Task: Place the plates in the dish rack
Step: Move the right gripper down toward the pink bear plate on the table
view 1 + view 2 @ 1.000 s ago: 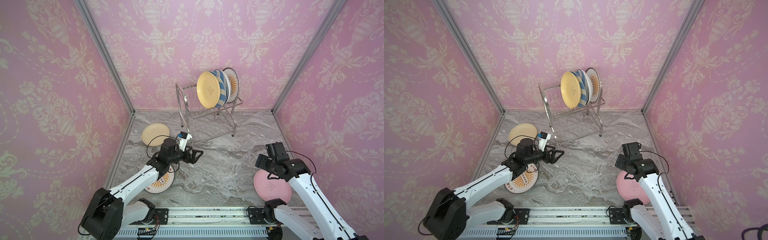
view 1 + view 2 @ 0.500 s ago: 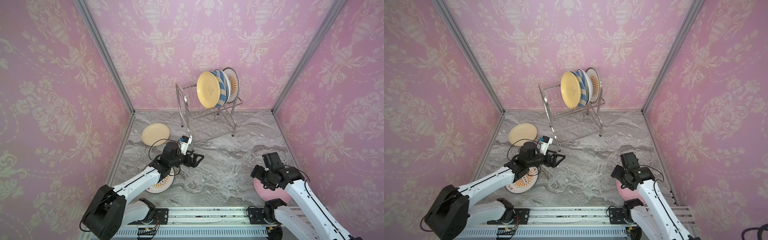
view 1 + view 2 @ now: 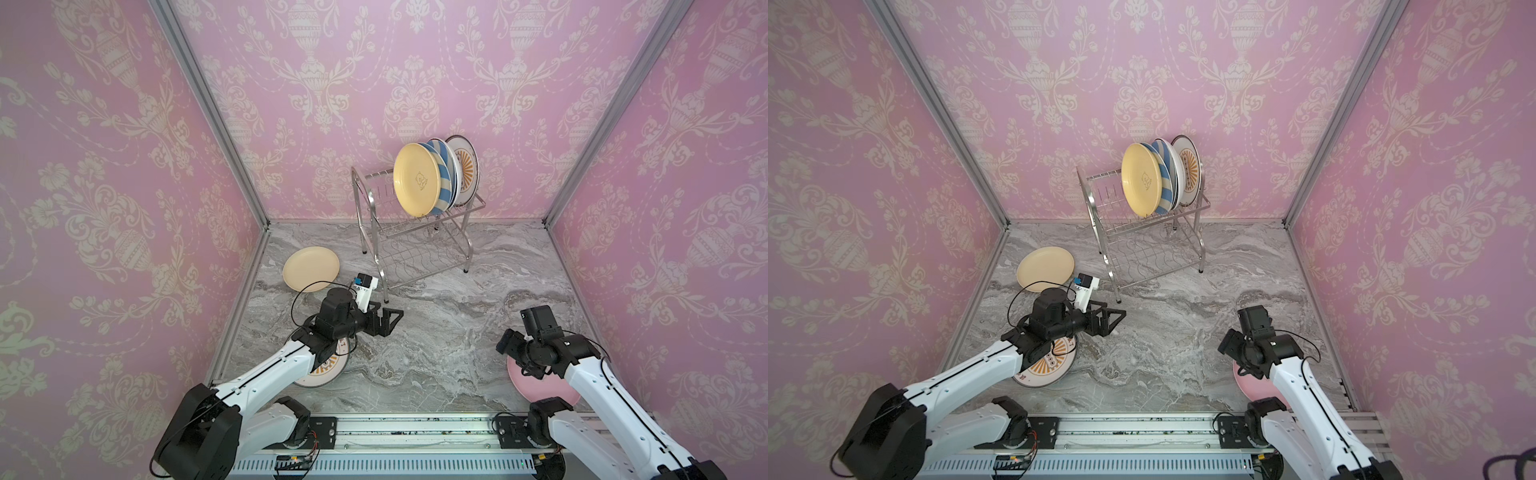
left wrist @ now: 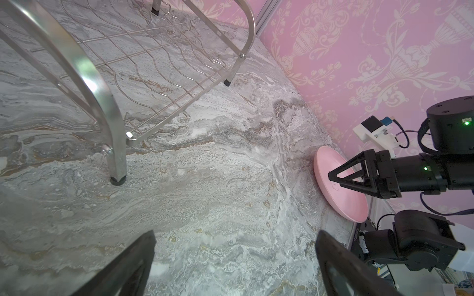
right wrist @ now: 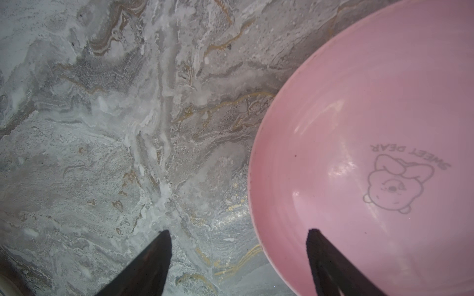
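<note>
Next, I move my right gripper to the pink plate's outer rim [image 3: 579,389], on the side farthest from the cream plate, and close it there.
The silver dish rack [image 3: 419,245] [image 3: 1144,245] stands at the back. On its upper tier a yellow plate [image 3: 417,179], a blue-white striped plate [image 3: 448,183] and an orange sunburst plate [image 3: 466,166] stand on edge. A cream plate [image 3: 311,269] lies flat on the table at the left. Another sunburst plate [image 3: 332,368] lies partly under my left arm. My left gripper [image 3: 390,322] [image 4: 236,246] hovers open and empty over bare table near the rack's front leg. My right gripper [image 3: 505,345] [image 5: 238,256] is open, straddling the rim of the pink plate [image 5: 372,128] [image 3: 540,392].
Pink patterned walls enclose the marble table [image 3: 436,332] on three sides. The rack's lower tier [image 4: 159,59] holds nothing. A metal rail [image 3: 415,428] with both arm bases runs along the front edge.
My right gripper has come down and toward the front, to the pink plate's rim. The left gripper has shifted slightly toward the front. All plates lie where they were.
</note>
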Available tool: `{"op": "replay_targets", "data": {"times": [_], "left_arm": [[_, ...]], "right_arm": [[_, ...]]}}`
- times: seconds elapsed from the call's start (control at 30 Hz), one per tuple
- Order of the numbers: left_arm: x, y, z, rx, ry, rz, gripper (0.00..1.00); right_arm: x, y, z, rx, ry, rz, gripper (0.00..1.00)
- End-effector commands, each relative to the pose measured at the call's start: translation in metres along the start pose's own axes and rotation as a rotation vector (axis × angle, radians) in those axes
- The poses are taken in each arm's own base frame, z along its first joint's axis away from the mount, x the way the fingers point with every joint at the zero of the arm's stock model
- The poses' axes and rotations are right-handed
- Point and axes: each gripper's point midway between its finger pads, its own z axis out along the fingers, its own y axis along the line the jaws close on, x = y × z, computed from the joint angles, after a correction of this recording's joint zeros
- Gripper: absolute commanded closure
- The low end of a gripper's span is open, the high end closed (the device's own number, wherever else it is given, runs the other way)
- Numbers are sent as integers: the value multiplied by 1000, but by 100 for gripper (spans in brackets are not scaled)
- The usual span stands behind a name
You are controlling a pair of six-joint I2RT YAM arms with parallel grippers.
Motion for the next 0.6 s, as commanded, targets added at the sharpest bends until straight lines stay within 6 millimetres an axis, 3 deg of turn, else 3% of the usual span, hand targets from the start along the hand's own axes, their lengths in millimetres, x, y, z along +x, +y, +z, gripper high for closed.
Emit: {"op": "replay_targets", "data": {"times": [0.0,0.57], "left_arm": [[10,11,-3,-59,19,21,1],[10,14,-3,-79,32,36,1]], "right_arm": [[8,6,8,-34,35,6,16],[14,10,20,12,81,-40,16]]}}
